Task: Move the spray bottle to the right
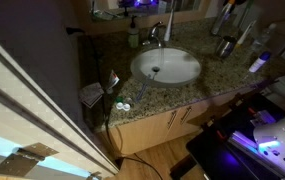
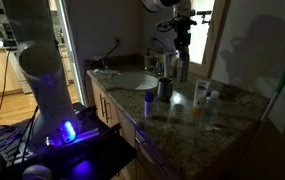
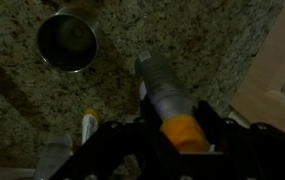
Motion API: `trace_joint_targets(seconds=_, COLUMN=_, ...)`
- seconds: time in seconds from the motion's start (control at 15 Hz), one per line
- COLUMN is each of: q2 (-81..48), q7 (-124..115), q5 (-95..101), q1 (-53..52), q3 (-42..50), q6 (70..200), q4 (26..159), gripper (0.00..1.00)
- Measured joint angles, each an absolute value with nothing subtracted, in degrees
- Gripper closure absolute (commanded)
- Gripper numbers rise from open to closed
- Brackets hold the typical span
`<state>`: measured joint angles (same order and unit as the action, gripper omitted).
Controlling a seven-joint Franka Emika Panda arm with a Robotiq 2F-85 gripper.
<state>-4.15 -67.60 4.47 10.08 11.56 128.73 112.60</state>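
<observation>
I should set the spray bottle down and let go of it on the granite counter (image 1: 253,29) just behind the white tube.
The spray bottle (image 3: 165,92) has a dark slim body and an orange-red head. In the wrist view it stands between my gripper's (image 3: 177,112) two black fingers, which are shut on the orange head. In an exterior view the bottle (image 2: 181,63) hangs or stands upright under the gripper (image 2: 182,38) at the back of the granite counter (image 2: 232,110), behind the metal cup (image 2: 165,88). Whether its base touches the counter cannot be told. The metal cup (image 3: 67,42) shows as a round open rim up and to the left in the wrist view.
The white sink basin (image 1: 165,66) with its faucet (image 1: 157,33) lies beside the cup. A short greenish-yellow bottle (image 1: 133,38) stands behind the sink. Several small bottles and tubes (image 2: 202,97) stand near the cup. A wooden edge (image 3: 274,60) borders the counter by the bottle.
</observation>
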Motion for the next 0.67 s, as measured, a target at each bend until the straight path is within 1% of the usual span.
trace_joint_targets(seconds=0.33, q2=-9.2, q7=-72.7, q5=4.6, q1=11.0, q3=15.1, q6=129.7, q4=112.2, gripper=0.75)
trace_joint_targets(seconds=0.67, q2=-11.6, q7=-77.2, q5=4.6, q1=12.5, q3=18.7, q6=129.7, q4=109.7, gripper=0.75)
